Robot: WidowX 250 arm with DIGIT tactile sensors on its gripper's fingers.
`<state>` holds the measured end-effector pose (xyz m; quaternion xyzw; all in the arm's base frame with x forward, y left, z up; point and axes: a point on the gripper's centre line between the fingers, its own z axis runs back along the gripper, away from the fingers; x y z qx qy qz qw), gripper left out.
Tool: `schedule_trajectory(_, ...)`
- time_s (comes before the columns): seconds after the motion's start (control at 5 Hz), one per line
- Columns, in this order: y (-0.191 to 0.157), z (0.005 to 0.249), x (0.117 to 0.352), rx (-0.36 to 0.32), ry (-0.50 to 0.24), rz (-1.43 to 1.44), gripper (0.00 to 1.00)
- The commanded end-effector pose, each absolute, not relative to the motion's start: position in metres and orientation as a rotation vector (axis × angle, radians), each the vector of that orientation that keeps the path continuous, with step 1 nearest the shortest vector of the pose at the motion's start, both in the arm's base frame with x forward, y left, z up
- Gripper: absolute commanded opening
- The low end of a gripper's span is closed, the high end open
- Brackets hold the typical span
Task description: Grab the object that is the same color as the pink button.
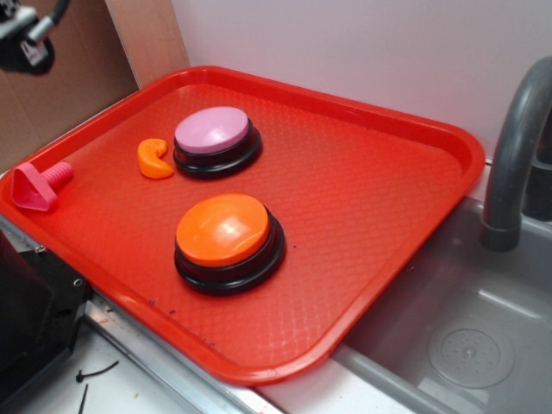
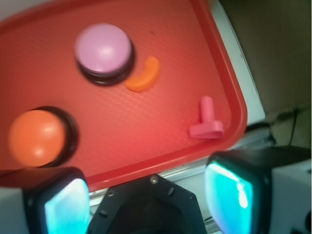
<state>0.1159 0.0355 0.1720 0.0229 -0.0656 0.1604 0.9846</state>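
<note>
The pink toy bolt's threaded stem (image 1: 59,175) (image 2: 207,109), next to its triangular head, is the next place for my gripper to go to and close on.
The small pink toy bolt (image 1: 36,185) (image 2: 207,121) lies on its side at the left edge of the red tray (image 1: 371,172), its triangular head toward the rim. The pink button (image 1: 214,138) (image 2: 103,50), lilac dome on a black base, stands farther in on the tray. My gripper (image 2: 148,197) is open, high above the tray's near-left side, with nothing between its teal pads (image 2: 229,192). In the exterior view only a bit of the arm (image 1: 26,34) shows at the top left corner.
An orange-topped button (image 1: 226,240) (image 2: 38,137) stands near the tray's front. A small orange curved piece (image 1: 153,159) (image 2: 145,75) lies beside the pink button. A grey sink basin (image 1: 466,345) and faucet (image 1: 517,155) are to the right. A black base (image 1: 30,319) sits left of the tray.
</note>
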Motion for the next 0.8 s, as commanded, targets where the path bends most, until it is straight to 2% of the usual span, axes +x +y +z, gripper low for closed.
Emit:
schedule_trajectory(0.0,0.073,0.137,0.121,0.106,-0.078,0.476,1.00)
schedule_trajectory(0.2,0.092,0.120,0.125,0.143,-0.051,0.519,1.00)
schedule_trajectory(0.4,0.110,0.100,0.128,0.219,-0.019,0.570,1.00)
schedule_trajectory(0.6,0.121,0.087,0.130,0.266,-0.027,0.564,1.00)
